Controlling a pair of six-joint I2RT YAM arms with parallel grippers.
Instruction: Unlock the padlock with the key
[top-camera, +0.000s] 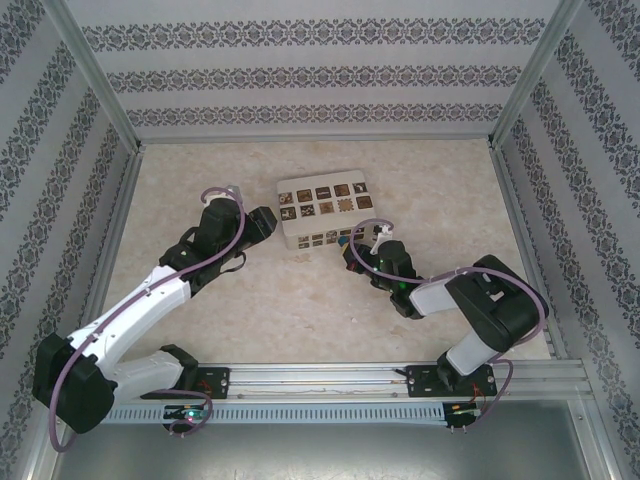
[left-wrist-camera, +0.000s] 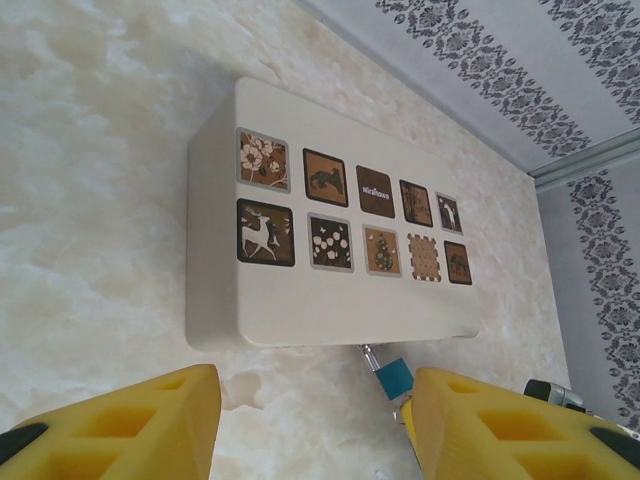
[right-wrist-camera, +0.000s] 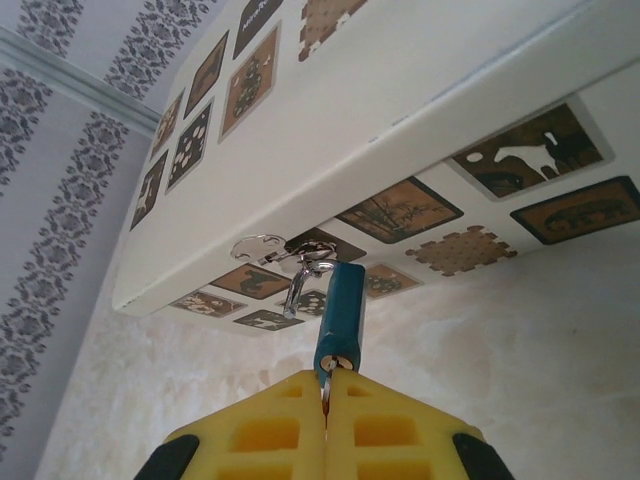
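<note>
The open shackle hooks through the clasp, so I should have my right gripper release the key and take the padlock's shackle (right-wrist-camera: 298, 288) while my left gripper steadies the box.
The cream box (left-wrist-camera: 330, 300) lies on the table. From the clasp on its front wall hangs the small blue padlock (right-wrist-camera: 338, 310) by its silver shackle (right-wrist-camera: 300, 285), one leg of which hangs free beside the body. My right gripper (right-wrist-camera: 327, 385) is shut on the key (right-wrist-camera: 326, 378), a thin metal sliver whose tip sits in the keyhole at the padlock's lower end. My left gripper (left-wrist-camera: 312, 400) stands open in front of the box. Both its fingers are well apart from the padlock (left-wrist-camera: 396, 377).
The box (top-camera: 322, 212) sits mid-table, with the left gripper (top-camera: 262, 225) at its left corner and the right gripper (top-camera: 360, 248) at its front right. Patterned walls (top-camera: 320, 70) close in the marble table (top-camera: 300, 310) on three sides, and a rail (top-camera: 320, 378) runs along the near edge.
</note>
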